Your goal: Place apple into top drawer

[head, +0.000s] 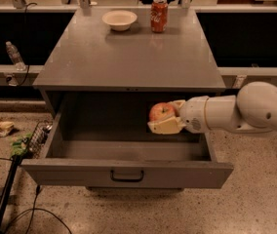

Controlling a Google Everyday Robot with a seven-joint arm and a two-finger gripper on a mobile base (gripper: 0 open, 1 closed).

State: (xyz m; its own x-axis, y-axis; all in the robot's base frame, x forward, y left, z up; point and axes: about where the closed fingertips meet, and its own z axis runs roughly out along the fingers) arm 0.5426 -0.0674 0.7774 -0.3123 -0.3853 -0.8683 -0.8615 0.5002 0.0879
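Note:
Next, the gripper releases the red apple on the drawer's bottom close behind the front panel (149, 140), near the dark handle.
The red apple (161, 111) with yellowish patches is held between the pale fingers (164, 126) of my gripper (167, 115). The gripper reaches in from the right on a white arm and holds the apple inside the open top drawer (124, 172), above its floor, towards the right side. The drawer is pulled out wide, with a flat grey front panel and a small dark handle (127, 176) at its centre.
A grey cabinet top (128, 57) carries a white bowl (119, 19) and a red soda can (159, 15) at the back. A plastic bottle (14, 55) stands on a ledge at left. Cables and litter (11, 145) lie on the floor at left.

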